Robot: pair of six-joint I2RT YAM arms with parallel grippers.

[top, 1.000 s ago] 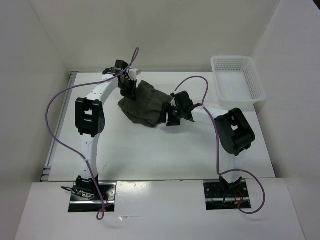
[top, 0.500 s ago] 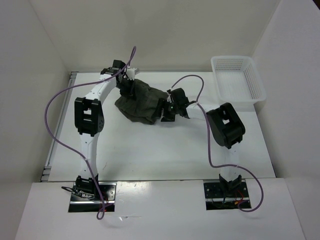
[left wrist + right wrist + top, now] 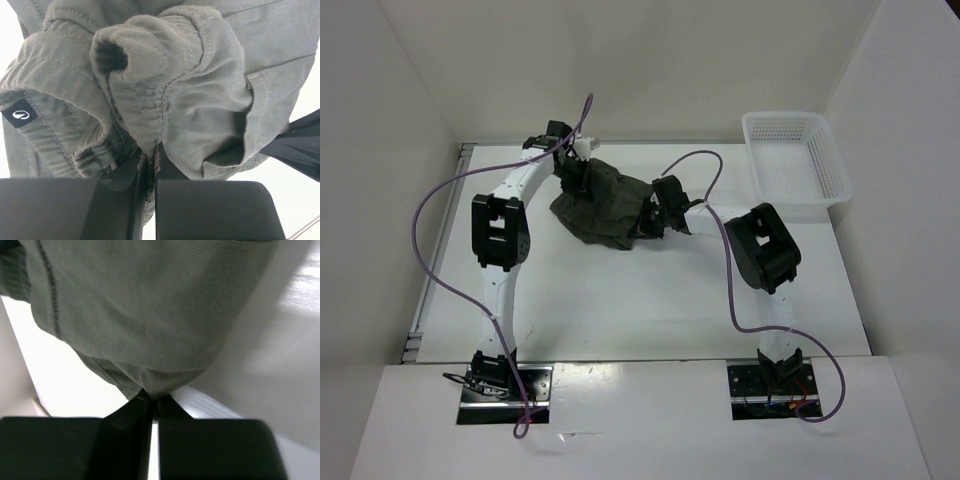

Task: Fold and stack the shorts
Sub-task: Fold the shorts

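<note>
A curled roll stands beyond my left gripper's waistband pinch; it should open, take the roll's top point(image 3: 122, 47) and pull it flat.
The dark olive-green shorts point(image 3: 605, 205) lie bunched at the back middle of the table, between the two arms. My left gripper point(image 3: 576, 172) is shut on the gathered waistband at their back left; the left wrist view shows that fabric point(image 3: 170, 95) pinched between the jaws, with a small black label point(image 3: 19, 115) on the band. My right gripper point(image 3: 650, 218) is shut on the cloth at the right edge of the shorts point(image 3: 150, 315), where the hem runs down into the closed jaws.
A white mesh basket point(image 3: 767, 182) stands at the back right corner, with nothing visible inside it. Purple cables loop above both arms. White walls enclose the table on the left, back and right.
My right arm has reached left to the right edge of the shorts and its jaws have closed on the fabric. The shorts have bunched slightly leftward. My left gripper has kept its hold.
</note>
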